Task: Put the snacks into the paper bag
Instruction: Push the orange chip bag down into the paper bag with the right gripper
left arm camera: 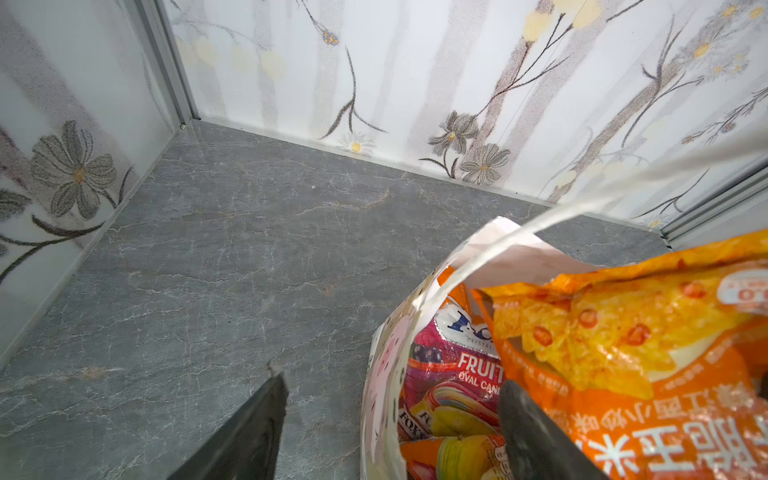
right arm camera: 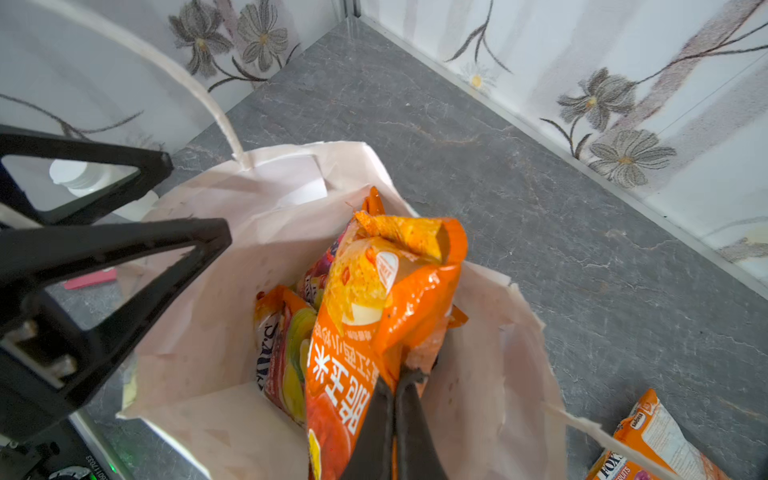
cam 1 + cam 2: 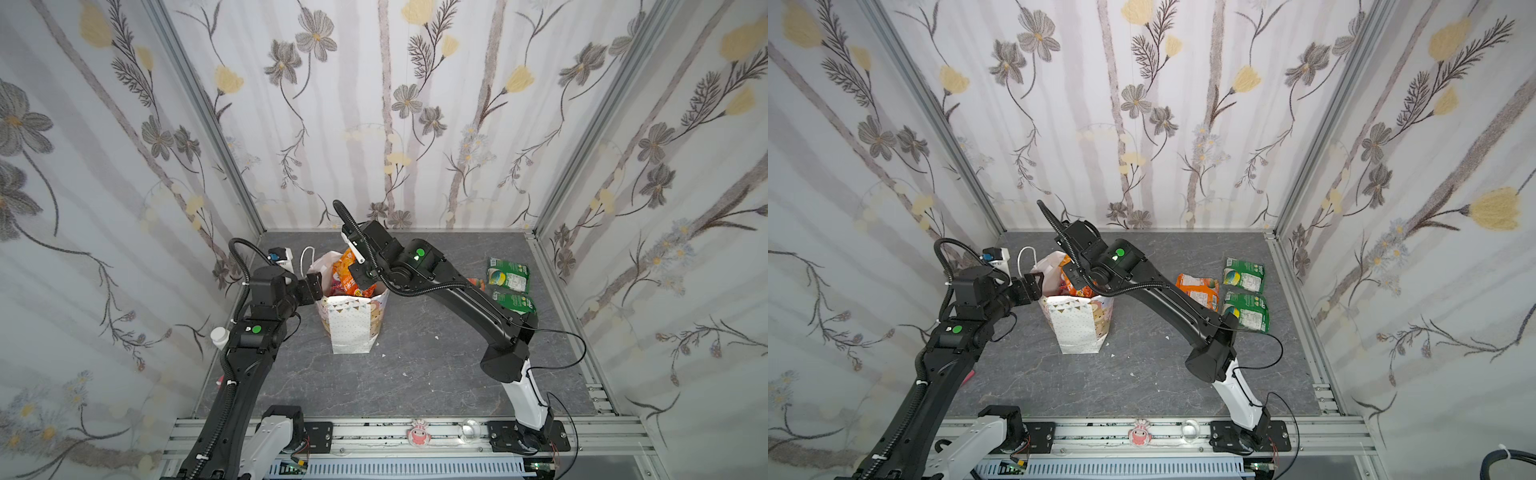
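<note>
The orange snack packet sticks up across the Fox's candy bag; next my right gripper regrips and tucks it against the paper bag's side (image 2: 220, 312) by my left gripper.
The paper bag (image 3: 351, 328) (image 3: 1075, 328) stands upright left of the table's middle, mouth open. My right gripper (image 2: 401, 380) (image 3: 361, 284) is above its mouth, shut on the edge of an orange snack packet (image 2: 374, 299) (image 3: 347, 270) (image 1: 623, 332) that sticks up out of the bag. A Fox's candy bag (image 2: 291, 365) (image 1: 449, 395) lies inside beside it. My left gripper (image 3: 318, 286) (image 1: 395, 380) (image 2: 195, 199) is open at the bag's left rim, one finger inside and one outside the wall (image 1: 382, 374). Two green packets (image 3: 1244, 274) (image 3: 1246, 311) and an orange one (image 3: 1198, 291) lie on the table at right.
Flowered walls close in the grey table (image 3: 415, 374) on three sides. A white bottle (image 3: 219, 336) stands by the left wall behind my left arm. A white cord handle (image 3: 305, 257) rises from the bag's left rim. A clear glass (image 3: 470, 430) sits on the front rail.
</note>
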Action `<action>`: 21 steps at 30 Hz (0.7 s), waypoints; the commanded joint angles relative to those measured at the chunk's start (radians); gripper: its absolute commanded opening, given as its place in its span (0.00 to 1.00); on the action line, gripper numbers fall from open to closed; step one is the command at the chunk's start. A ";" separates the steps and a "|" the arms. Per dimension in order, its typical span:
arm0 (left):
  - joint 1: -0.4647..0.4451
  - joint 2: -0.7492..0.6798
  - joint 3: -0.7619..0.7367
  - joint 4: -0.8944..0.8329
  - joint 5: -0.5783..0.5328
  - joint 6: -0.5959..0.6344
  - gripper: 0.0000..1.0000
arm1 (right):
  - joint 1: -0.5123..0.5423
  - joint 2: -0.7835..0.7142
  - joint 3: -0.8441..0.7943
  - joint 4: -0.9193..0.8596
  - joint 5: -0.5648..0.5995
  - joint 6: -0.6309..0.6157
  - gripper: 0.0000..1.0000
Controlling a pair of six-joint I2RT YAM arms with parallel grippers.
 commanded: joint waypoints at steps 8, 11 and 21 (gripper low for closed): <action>0.000 0.004 0.002 0.016 -0.009 -0.001 0.80 | 0.033 0.016 0.002 0.151 -0.209 0.018 0.23; 0.000 0.003 0.000 0.014 -0.012 -0.002 0.79 | 0.037 0.000 0.000 0.249 -0.444 0.008 0.48; -0.001 -0.004 0.001 0.016 -0.006 0.002 0.80 | -0.006 -0.040 0.000 0.099 -0.175 -0.018 0.56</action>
